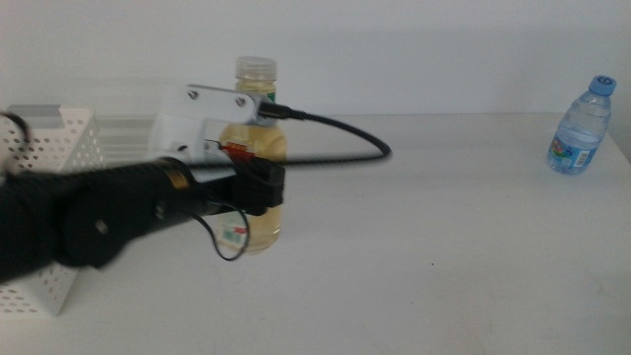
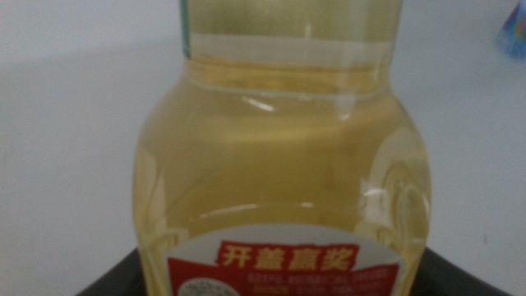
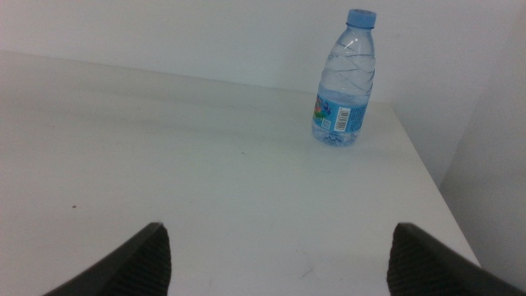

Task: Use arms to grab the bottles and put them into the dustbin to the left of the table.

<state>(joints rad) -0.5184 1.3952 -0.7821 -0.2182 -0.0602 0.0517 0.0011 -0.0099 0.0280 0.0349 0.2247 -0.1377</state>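
Note:
The yellow-liquid bottle will drop from my left gripper inside the white dustbin (image 1: 47, 219), along the dustbin's side facing the table's middle. The bottle is still held in the air above the white table.
The yellow-liquid bottle (image 1: 258, 148) with a white cap and red label is held upright in the air, left of centre above the white table (image 1: 444, 266). My left gripper (image 1: 261, 184) comes in from the left and is shut on the bottle's middle. In the left wrist view the bottle (image 2: 279, 140) fills the picture, with the dark jaws on both sides of it low down. The small clear blue-capped water bottle (image 1: 582, 123) stands at the far right; the right wrist view shows it (image 3: 345, 82) ahead of my right gripper (image 3: 279, 255), which is open and empty. The red can is out of view.
The white perforated dustbin (image 1: 49, 148) stands at the left edge, partly hidden behind my left arm. A black cable (image 1: 345, 133) loops from the left wrist over the table. The table's right edge runs close to the water bottle.

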